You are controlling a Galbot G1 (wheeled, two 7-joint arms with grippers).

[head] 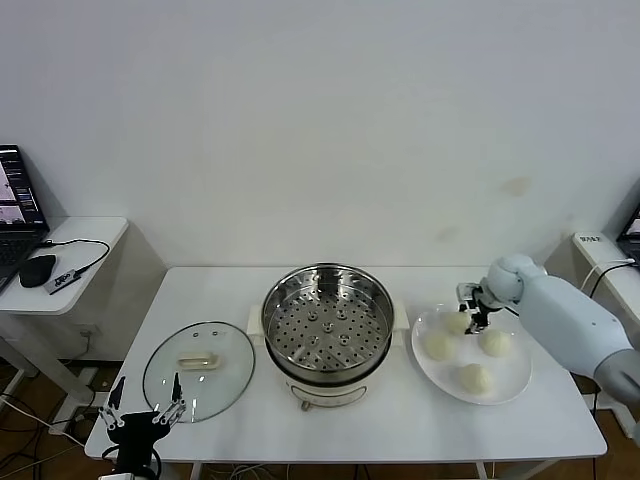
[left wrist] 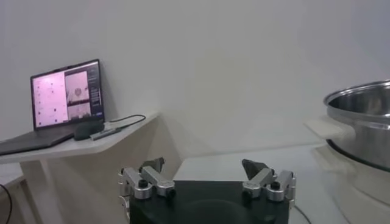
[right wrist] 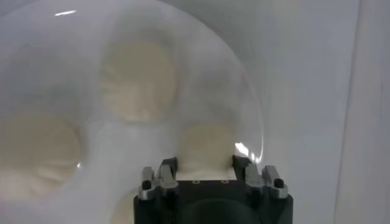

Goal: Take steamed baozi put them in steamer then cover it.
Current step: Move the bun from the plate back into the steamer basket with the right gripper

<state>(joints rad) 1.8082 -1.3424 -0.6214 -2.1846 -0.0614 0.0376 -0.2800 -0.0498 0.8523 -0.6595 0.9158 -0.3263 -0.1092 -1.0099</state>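
My right gripper needs to let go of the baozi on the far part of the steel steamer's perforated tray (head: pixel 322 293).
Four off-white baozi lie on a white plate (head: pixel 512 392) at the table's right. My right gripper (head: pixel 468 312) is down at the plate's far-left side, its fingers closed against the sides of one baozi (head: pixel 458 323), which rests on the plate. In the right wrist view this baozi (right wrist: pixel 207 146) fills the gap between the fingers (right wrist: pixel 167 167); two others (right wrist: pixel 139 79) (right wrist: pixel 36 152) lie beyond. The steel steamer (head: pixel 327 320) stands uncovered at the table's middle with nothing on its perforated tray. The glass cover (head: pixel 198 370) lies flat to its left. My left gripper (head: pixel 140 412) is open and parked at the table's front-left corner.
A side table (head: pixel 60 265) at the left holds a laptop (head: pixel 15 205), a mouse and a cable. The steamer's wall (left wrist: pixel 365 122) shows in the left wrist view. A small shelf stands at the far right.
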